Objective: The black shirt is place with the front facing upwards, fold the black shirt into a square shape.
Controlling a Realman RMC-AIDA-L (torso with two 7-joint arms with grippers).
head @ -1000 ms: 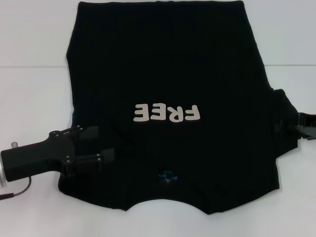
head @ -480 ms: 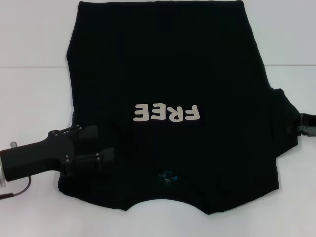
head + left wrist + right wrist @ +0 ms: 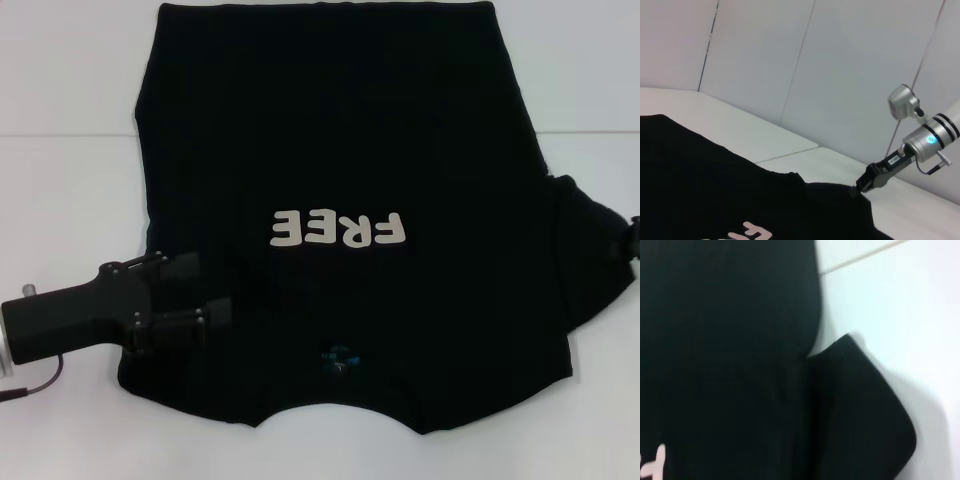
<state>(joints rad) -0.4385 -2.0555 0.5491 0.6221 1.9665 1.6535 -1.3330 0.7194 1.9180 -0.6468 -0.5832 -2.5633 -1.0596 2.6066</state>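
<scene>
My left gripper is going to close on the outer shoulder edge (image 3: 123, 358) of the black shirt, on the side opposite the stretched sleeve.
The black shirt (image 3: 340, 130) lies spread front-up on the white table (image 3: 60, 200), its off-white lettering (image 3: 338, 229) at mid-chest and the blue neck label (image 3: 338, 357) near the front edge. My left gripper (image 3: 205, 290) rests open over the shirt's left shoulder area with nothing between its fingers. At the far right edge, my right gripper (image 3: 634, 240) is shut on the tip of the right sleeve (image 3: 590, 250), which is stretched outwards. The left wrist view shows the right gripper (image 3: 859, 190) pinching that sleeve tip. In the right wrist view the sleeve (image 3: 860, 410) is held up off the table.
A thin red cable (image 3: 35, 385) trails beside my left arm near the table's front left. White wall panels (image 3: 840, 75) stand behind the table. Bare table surface lies on both sides of the shirt.
My right gripper has moved rightwards to the frame's edge, drawing the right sleeve out with it. The left gripper has stayed where it was.
</scene>
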